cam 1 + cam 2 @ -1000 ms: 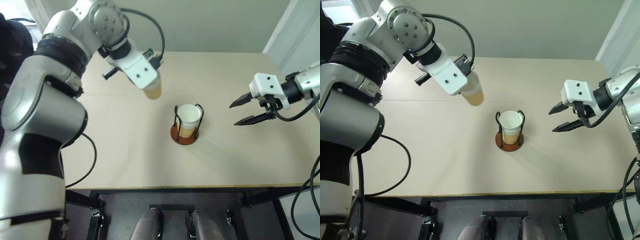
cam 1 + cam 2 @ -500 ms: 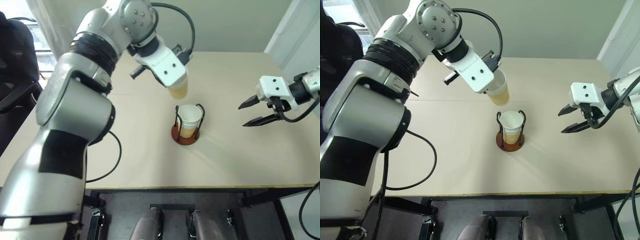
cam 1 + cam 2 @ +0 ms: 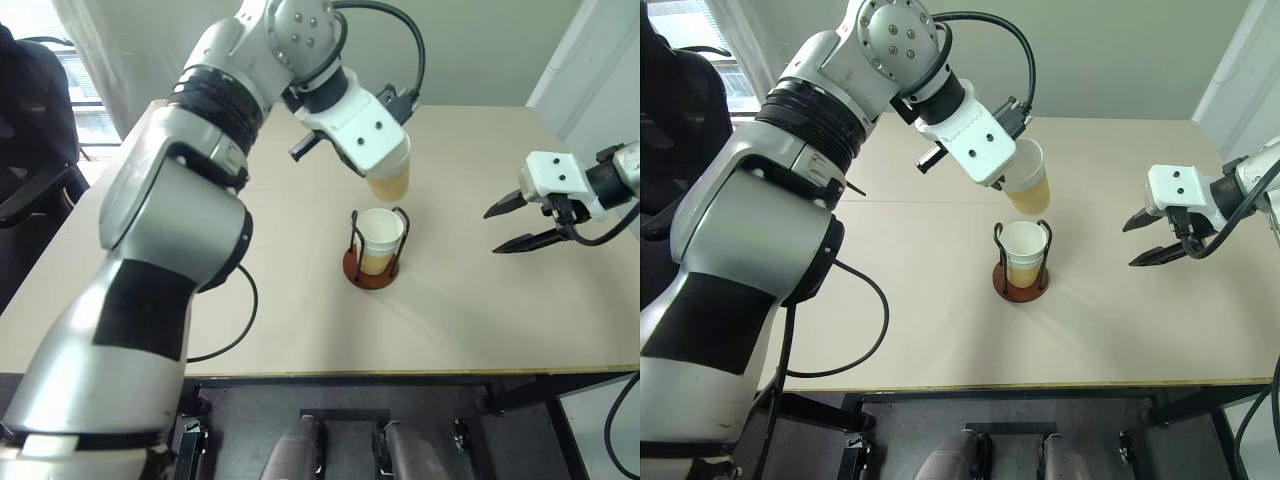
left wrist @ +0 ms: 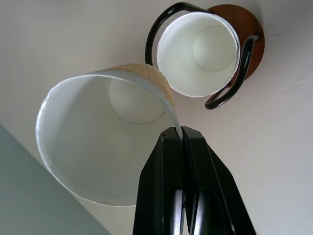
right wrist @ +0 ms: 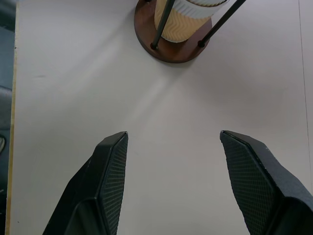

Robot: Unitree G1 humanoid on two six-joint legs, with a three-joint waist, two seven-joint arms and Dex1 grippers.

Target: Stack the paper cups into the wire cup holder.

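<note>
The robot's left gripper will release the second paper cup inside the paper cup standing in the wire cup holder (image 3: pixel 379 231) (image 4: pixel 198 55). The second cup is now tilted just above the holder.
The wire cup holder (image 3: pixel 372 272) stands mid-table, a reddish-brown disc with black wire loops, and a paper cup (image 3: pixel 378 236) sits inside it. My left gripper (image 4: pixel 182 142) is shut on the rim of a second paper cup (image 3: pixel 390 180), held tilted in the air just above and slightly behind the holder. In the left wrist view the held cup (image 4: pixel 105 147) shows its white inside, with the holder's cup (image 4: pixel 198 51) beyond it. My right gripper (image 3: pixel 505 228) hovers open to the right of the holder, nothing between its fingers (image 5: pixel 105 166).
The beige table (image 3: pixel 250 300) has bare surface all around the holder. Its front edge (image 3: pixel 380 375) runs below the holder. A dark chair (image 3: pixel 30 130) stands off the table's left side, and a wall lies behind the far edge.
My left arm has carried the held cup rightward from the table's left-centre to just above the holder. The right gripper has stayed nearly still and open.
</note>
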